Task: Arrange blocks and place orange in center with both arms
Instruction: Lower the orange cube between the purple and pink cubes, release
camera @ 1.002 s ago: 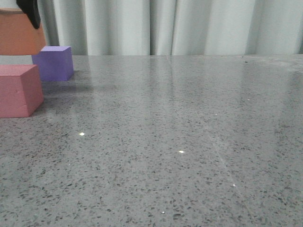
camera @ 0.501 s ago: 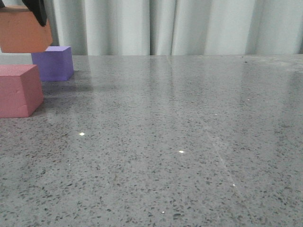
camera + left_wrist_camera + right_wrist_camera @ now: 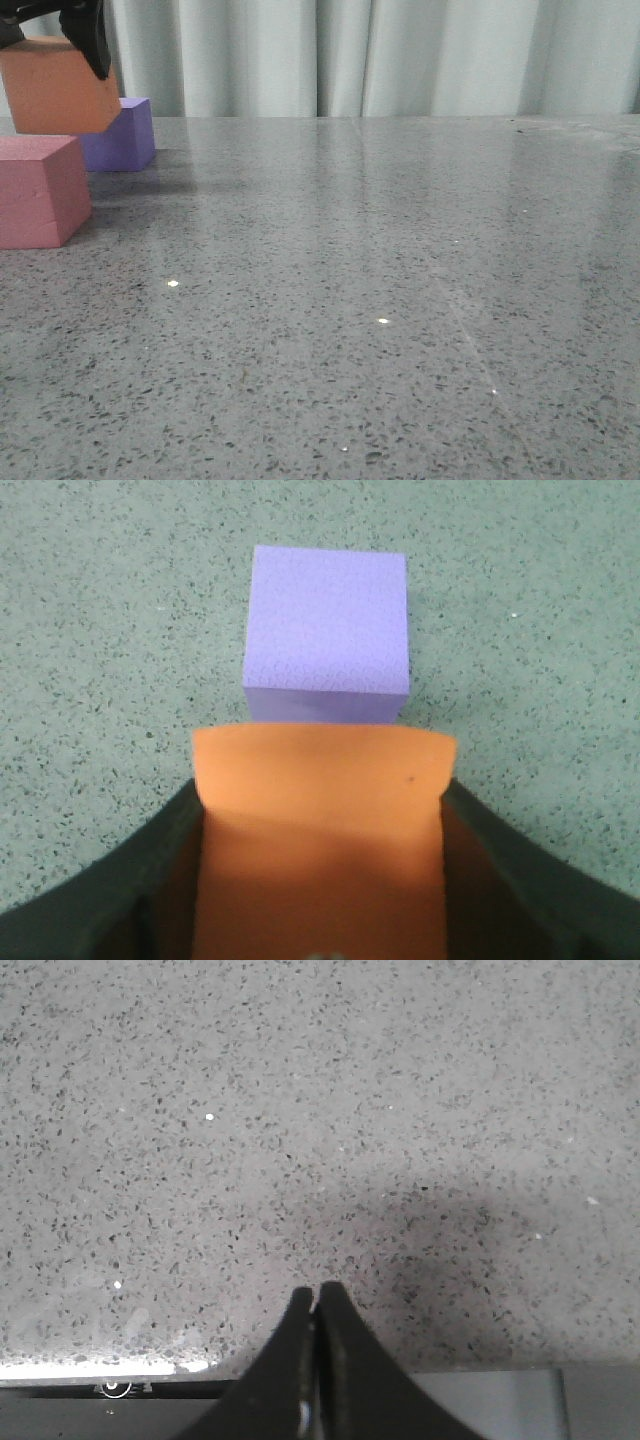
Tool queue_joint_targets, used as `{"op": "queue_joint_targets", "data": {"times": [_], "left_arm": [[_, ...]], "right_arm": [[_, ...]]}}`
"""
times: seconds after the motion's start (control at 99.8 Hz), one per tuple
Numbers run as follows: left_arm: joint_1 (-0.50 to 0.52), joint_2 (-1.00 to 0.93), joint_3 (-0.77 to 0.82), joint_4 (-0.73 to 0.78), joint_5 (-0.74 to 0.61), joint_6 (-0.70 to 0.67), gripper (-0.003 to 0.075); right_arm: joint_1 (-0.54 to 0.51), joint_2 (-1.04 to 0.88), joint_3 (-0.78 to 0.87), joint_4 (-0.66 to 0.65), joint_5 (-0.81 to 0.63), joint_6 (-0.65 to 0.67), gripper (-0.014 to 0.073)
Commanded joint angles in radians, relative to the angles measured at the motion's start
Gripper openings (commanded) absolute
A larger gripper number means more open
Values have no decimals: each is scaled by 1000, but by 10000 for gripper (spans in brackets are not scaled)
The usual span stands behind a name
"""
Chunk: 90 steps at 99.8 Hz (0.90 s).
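Next, I let go of the orange cube with my left gripper on the table (image 3: 88,162), between the pink-red cube and the purple cube.
My left gripper (image 3: 50,45) is shut on the orange cube (image 3: 60,88) and holds it in the air at the far left. In the left wrist view the orange cube (image 3: 322,820) sits between the black fingers (image 3: 130,880), with the purple cube (image 3: 328,625) on the table just beyond it. In the front view the purple cube (image 3: 128,138) is partly behind the orange one. The pink-red cube (image 3: 40,190) stands on the table in front of them. My right gripper (image 3: 315,1295) is shut and empty over bare table; it is out of the front view.
The grey speckled table (image 3: 380,280) stretches to the right. A pale curtain (image 3: 380,55) hangs behind its far edge. A table edge and a grey strip (image 3: 520,1400) show under my right gripper.
My left gripper has carried the orange cube to the right and downward, so that it now overlaps the purple cube in the front view. The pink-red and purple cubes have not moved.
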Motion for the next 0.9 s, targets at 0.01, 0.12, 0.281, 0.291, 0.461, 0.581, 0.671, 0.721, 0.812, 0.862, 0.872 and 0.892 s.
{"op": "queue_joint_targets", "data": {"times": [0.01, 0.12, 0.281, 0.291, 0.461, 0.581, 0.671, 0.721, 0.812, 0.862, 0.872, 0.892], "left_arm": [[2, -34, -2, 17, -74, -1, 31], [2, -32, 23, 17, -108, -1, 31], [7, -31, 28, 19, -125, -1, 31], [7, -31, 28, 19, -125, -1, 31], [14, -31, 28, 17, -125, -1, 31], [16, -31, 28, 17, -127, -1, 31], [16, -31, 28, 17, -129, -1, 31], [16, -31, 28, 17, -129, -1, 31], [16, -28, 28, 17, -131, -1, 31], [17, -21, 28, 17, -131, -1, 31], [17, -18, 28, 14, -131, -1, 31], [17, -14, 28, 10, -131, -1, 31]], "right_arm": [[0, 3, -22, -12, -52, -7, -67], [0, 3, -22, -12, -52, -7, -67], [0, 3, -22, -12, -52, -7, -67], [0, 3, -22, -12, -52, -7, -67], [0, 3, -22, -12, -52, -7, -67], [0, 3, -22, -12, -52, -7, -67], [0, 3, -22, -12, -52, -7, -67], [0, 3, -22, -12, -52, -7, -67], [0, 3, -22, -12, -52, -7, -67], [0, 3, -22, -12, -52, -7, -67], [0, 3, -22, -12, -52, -7, -67], [0, 3, -22, -12, -52, -7, -67]]}}
